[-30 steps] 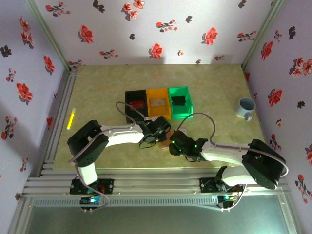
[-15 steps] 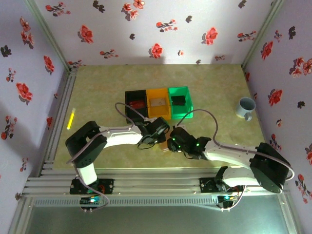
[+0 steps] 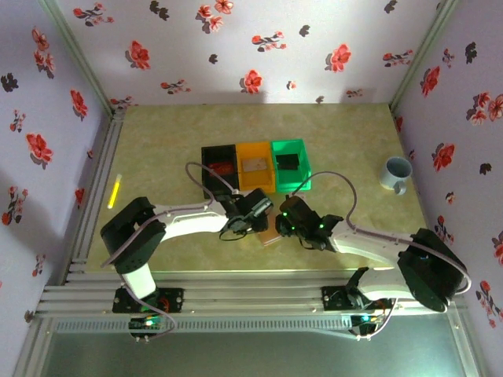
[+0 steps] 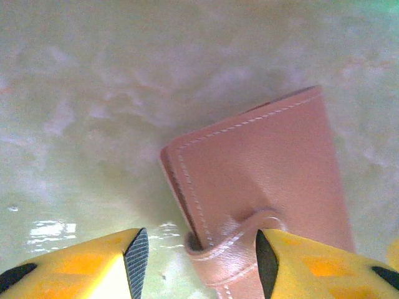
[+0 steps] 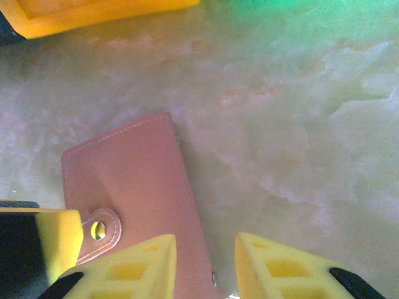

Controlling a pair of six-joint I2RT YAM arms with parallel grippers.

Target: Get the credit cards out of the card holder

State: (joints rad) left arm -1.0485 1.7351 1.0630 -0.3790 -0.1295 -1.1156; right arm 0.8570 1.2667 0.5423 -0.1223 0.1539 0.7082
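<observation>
Next, my left gripper opens, moves across the card holder and closes around the strap's rounded end (image 5: 113, 225), because the strap's gold snap is outside that gripper's fingers.
The card holder (image 4: 262, 156) lies closed on the table, pinkish-brown with a snap strap (image 5: 100, 229) folded over its edge. In the top view the card holder (image 3: 269, 234) sits between both grippers. My left gripper (image 4: 199, 258) is open, the strap's loop lying between its fingers; the right pad (image 4: 268, 255) touches the strap and the left pad stands clear. My right gripper (image 5: 206, 261) hovers open over the holder's long right edge. From above, the left gripper (image 3: 253, 218) and right gripper (image 3: 286, 222) nearly meet. The credit cards are hidden.
A black bin (image 3: 219, 166), an orange bin (image 3: 255, 165) and a green bin (image 3: 290, 163) stand in a row just beyond the grippers. A grey-blue mug (image 3: 395, 173) sits at the right. A yellow stick (image 3: 115, 191) lies at the left edge.
My right gripper has moved slightly forward and up. My left gripper's jaws have spread wider. The holder now shows between the two grippers.
</observation>
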